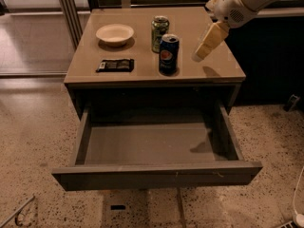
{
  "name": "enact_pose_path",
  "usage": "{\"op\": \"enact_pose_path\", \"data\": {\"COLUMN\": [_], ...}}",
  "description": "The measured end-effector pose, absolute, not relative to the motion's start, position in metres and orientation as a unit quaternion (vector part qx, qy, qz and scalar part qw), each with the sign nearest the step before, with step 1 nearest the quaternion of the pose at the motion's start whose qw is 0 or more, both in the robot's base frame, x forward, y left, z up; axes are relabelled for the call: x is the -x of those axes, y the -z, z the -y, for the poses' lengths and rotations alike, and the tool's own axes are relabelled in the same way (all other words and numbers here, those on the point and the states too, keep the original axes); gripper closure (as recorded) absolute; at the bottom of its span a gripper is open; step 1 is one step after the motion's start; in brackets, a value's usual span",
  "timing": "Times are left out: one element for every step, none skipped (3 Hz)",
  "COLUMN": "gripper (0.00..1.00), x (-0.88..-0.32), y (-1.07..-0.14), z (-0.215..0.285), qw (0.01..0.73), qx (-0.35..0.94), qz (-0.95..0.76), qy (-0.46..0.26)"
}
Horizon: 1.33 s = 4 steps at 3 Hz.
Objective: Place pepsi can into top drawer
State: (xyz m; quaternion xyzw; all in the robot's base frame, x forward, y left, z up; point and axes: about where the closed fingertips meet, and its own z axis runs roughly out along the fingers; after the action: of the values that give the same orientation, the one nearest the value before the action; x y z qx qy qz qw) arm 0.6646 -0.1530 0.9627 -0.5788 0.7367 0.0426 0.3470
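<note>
I will close my gripper around the upper half (170, 46) of the pepsi can, just below its silver top, in front of the green patterned can.
The pepsi can (168, 54), dark blue with a round logo and a silver top, stands upright near the front middle of the tan table top (142, 70). The top drawer (156, 175) is pulled wide open below the table and holds nothing. My gripper (199, 55) hangs from the white arm (242, 1) at the upper right, above the table's right part. It is to the right of the pepsi can, about a can's width apart from it, and holds nothing.
A green patterned can (159, 33) stands just behind the pepsi can. A cream bowl (114, 33) sits at the table's back left. A dark snack packet (115, 65) lies at the front left. Speckled floor surrounds the table.
</note>
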Motion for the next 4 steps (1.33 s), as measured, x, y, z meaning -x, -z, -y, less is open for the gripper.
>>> {"op": "enact_pose_path", "data": {"gripper": [0.0, 0.0, 0.0, 0.0], "x": [-0.694, -0.705, -0.708, -0.71], "y": [-0.957, -0.945, -0.928, -0.913], "z": [0.122, 0.095, 0.078, 0.068], "qw": [0.366, 0.365, 0.354, 0.341], "qx": [0.577, 0.58, 0.583, 0.584], "qz": [-0.726, -0.719, -0.719, -0.722], "qy": [-0.081, -0.112, -0.134, -0.149]}}
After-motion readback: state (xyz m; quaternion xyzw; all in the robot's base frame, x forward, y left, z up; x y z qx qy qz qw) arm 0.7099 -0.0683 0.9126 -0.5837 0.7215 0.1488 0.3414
